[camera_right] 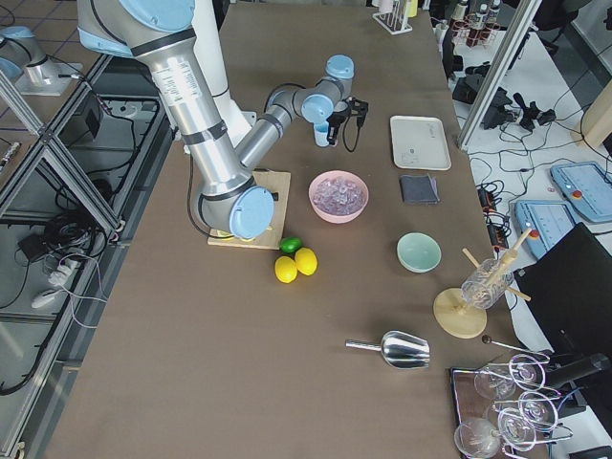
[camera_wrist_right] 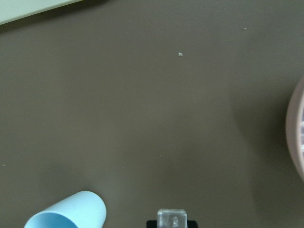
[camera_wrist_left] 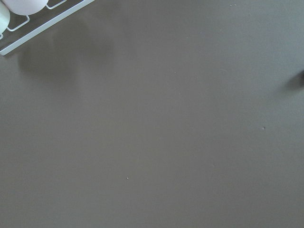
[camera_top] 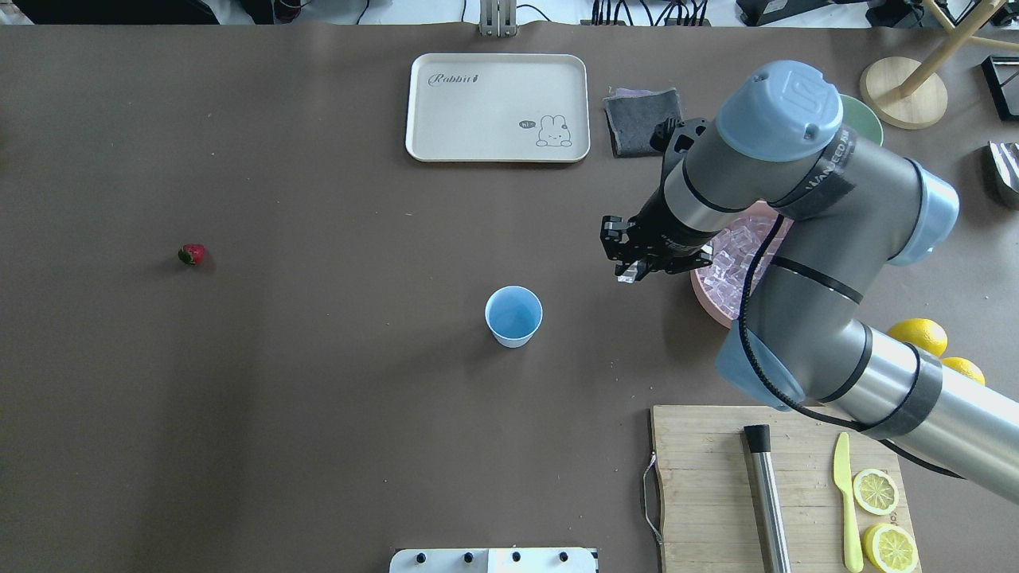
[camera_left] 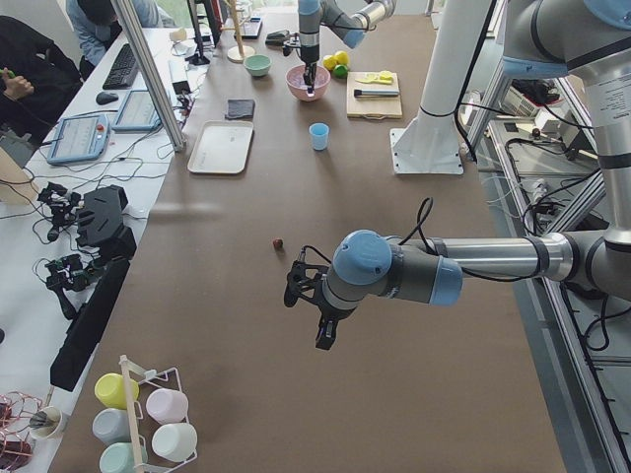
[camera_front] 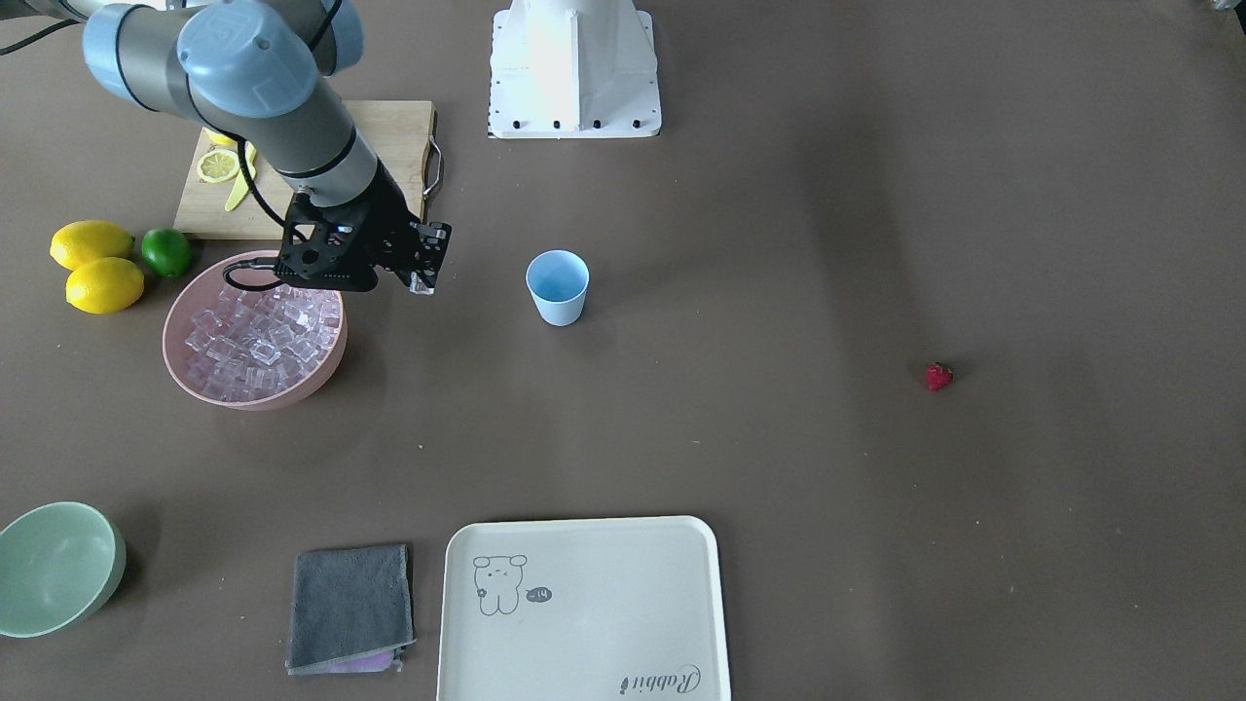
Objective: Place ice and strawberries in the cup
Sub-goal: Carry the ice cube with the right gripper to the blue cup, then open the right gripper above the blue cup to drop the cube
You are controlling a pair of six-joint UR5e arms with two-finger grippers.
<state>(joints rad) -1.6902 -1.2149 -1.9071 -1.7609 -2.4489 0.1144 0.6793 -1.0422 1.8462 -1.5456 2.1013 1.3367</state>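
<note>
The clear ice cube, now held above the table, will be let go by my right gripper inside the opening of the pale blue cup [camera_front: 557,278] [camera_wrist_right: 52,221].
The pale blue cup [camera_front: 558,287] stands upright mid-table; it also shows in the overhead view [camera_top: 514,316] and at the bottom left of the right wrist view [camera_wrist_right: 66,214]. My right gripper [camera_front: 423,283] is shut on a clear ice cube [camera_wrist_right: 172,218] and holds it above the table, between the cup and the pink bowl [camera_front: 185,375] full of ice [camera_front: 258,336]. The strawberry [camera_front: 938,376] lies alone on the table far from the cup [camera_top: 192,254]. My left gripper [camera_left: 323,340] hovers near the strawberry's end of the table; it is wide open.
A cream tray [camera_top: 446,147] and a grey cloth [camera_top: 642,111] lie beyond the cup. A cutting board [camera_top: 708,485] carries a knife, a metal rod and lemon halves. Lemons and a lime [camera_front: 167,251] sit by the pink bowl. A green bowl [camera_front: 39,584] stands at a corner.
</note>
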